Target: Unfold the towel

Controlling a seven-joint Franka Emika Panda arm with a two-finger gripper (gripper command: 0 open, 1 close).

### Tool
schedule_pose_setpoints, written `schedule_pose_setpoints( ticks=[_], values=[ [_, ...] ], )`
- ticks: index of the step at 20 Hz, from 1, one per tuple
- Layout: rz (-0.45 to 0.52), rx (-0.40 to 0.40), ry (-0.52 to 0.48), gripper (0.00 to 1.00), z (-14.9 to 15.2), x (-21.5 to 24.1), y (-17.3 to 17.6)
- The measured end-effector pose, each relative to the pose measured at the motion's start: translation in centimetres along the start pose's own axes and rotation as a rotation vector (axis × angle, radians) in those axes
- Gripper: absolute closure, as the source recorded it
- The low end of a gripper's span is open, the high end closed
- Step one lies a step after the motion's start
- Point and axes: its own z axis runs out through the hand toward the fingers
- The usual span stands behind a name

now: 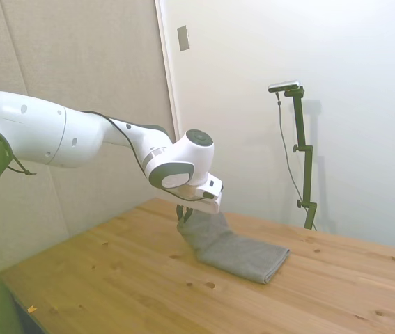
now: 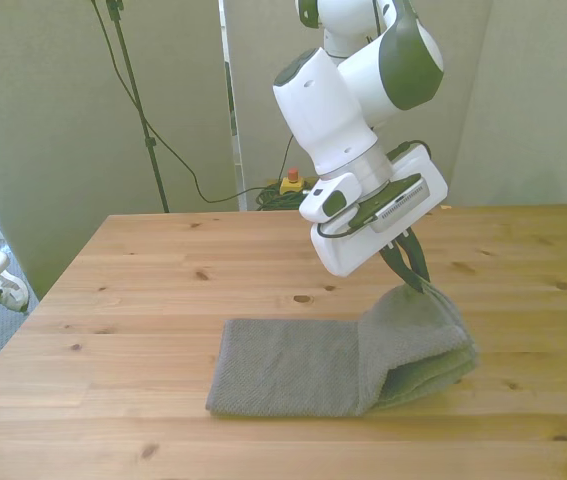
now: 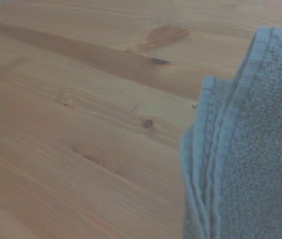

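My gripper is to let go of the towel's lifted end, now held up off the table, on the bare wood (image 1: 176, 231) (image 3: 133, 130) beside the hump, farther to my left.
The grey-olive terry towel (image 2: 303, 365) lies folded on the wooden table (image 2: 163, 270), its flat end toward the front view's left. My gripper (image 2: 415, 280) is shut on the towel's top layer at the end toward the front view's right, and holds that edge lifted off the table so the cloth rises in a hump. From the side, the towel (image 1: 242, 254) slopes up from the table to my gripper (image 1: 183, 216) under the white wrist. The wrist view shows the towel's thick layered edge (image 3: 240, 164) close up over bare wood.
A wall stands close behind the table (image 1: 113, 278) in the side view. Cables and a small red-and-yellow object (image 2: 291, 182) sit at about table height by the far edge. A shoe (image 2: 3, 292) sits on the floor at the front view's left.
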Motion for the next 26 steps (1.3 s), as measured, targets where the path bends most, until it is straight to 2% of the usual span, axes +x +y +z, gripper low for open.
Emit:
schedule_pose_setpoints(
  ticks=[5,6,11,15,18,22,23,26],
  values=[
    [-0.015,0.011,-0.018,1.00,0.4,0.3,-1.1],
    [-0.016,0.013,-0.019,0.00,0.7,0.5,-1.2],
    [-0.019,0.029,-0.065,0.00,3.6,2.0,-3.9],
    [-0.056,0.040,-0.107,0.00,5.9,1.5,-6.7],
    [-0.079,0.040,-0.123,0.00,6.8,0.7,-8.1],
    [-0.080,0.037,-0.138,0.00,7.0,0.5,-8.2],
    [-0.068,0.024,-0.138,0.00,6.8,0.5,-8.0],
    [0.016,-0.093,-0.101,0.00,6.0,1.0,-7.0]
  ],
)
